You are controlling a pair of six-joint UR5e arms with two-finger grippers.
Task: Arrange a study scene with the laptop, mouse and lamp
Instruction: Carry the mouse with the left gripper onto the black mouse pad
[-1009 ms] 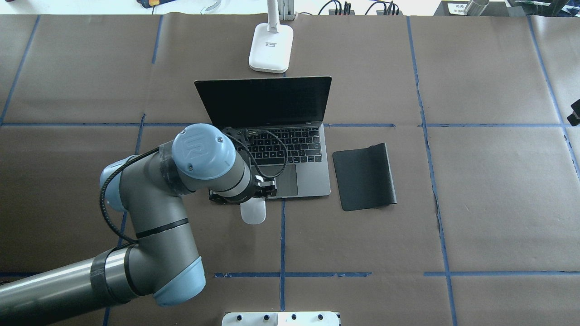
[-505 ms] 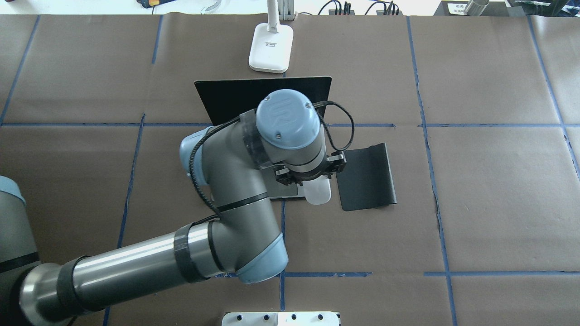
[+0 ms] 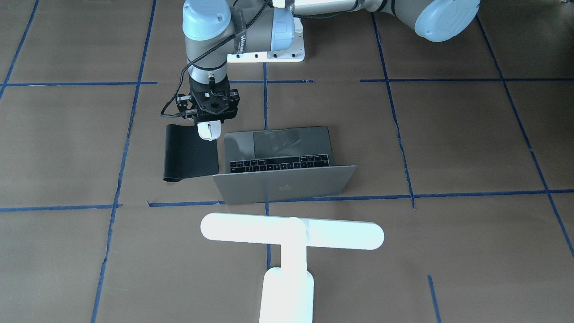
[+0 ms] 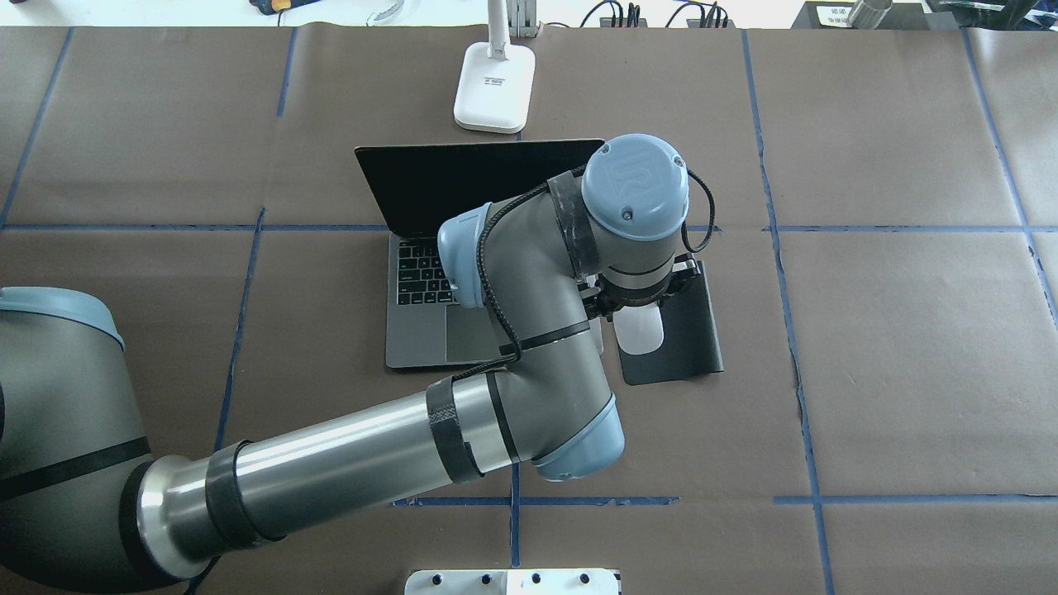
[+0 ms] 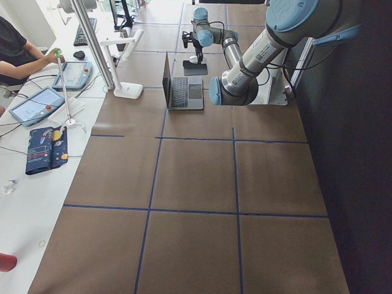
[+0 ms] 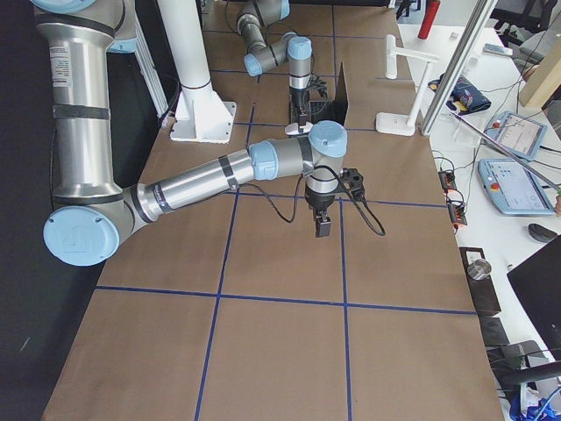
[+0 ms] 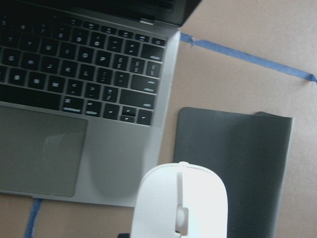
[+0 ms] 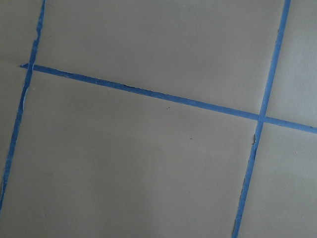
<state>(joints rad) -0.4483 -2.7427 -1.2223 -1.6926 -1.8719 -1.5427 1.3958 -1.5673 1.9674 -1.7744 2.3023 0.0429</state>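
The white mouse, hanging just above the black pad now, will be let go by my left gripper around the middle of the black mouse pad (image 3: 192, 159) (image 7: 232, 160), next to the grey laptop.
The white mouse (image 4: 639, 332) hangs in my left gripper (image 4: 636, 312), which is shut on it just above the near left part of the black mouse pad (image 4: 688, 347). In the left wrist view the mouse (image 7: 181, 203) covers the pad's (image 7: 237, 158) left edge beside the laptop's (image 7: 74, 74) corner. The grey laptop (image 3: 287, 185) stands open at mid table. Behind it stands the white T-shaped lamp (image 3: 291, 235). My right gripper (image 6: 322, 230) hangs over bare paper towards the table's right end; I cannot tell whether it is open or shut.
The left arm's elbow and forearm (image 4: 529, 330) reach across the laptop's right half. A white bolted pedestal (image 4: 512, 581) sits at the near edge. A side desk with tablets (image 5: 43, 104) and a seated person (image 5: 15, 52) lies beyond the far edge.
My left arm has carried the mouse to the right, from in front of the laptop's trackpad, past its right corner, to above the mouse pad. The laptop, pad and lamp have not moved.
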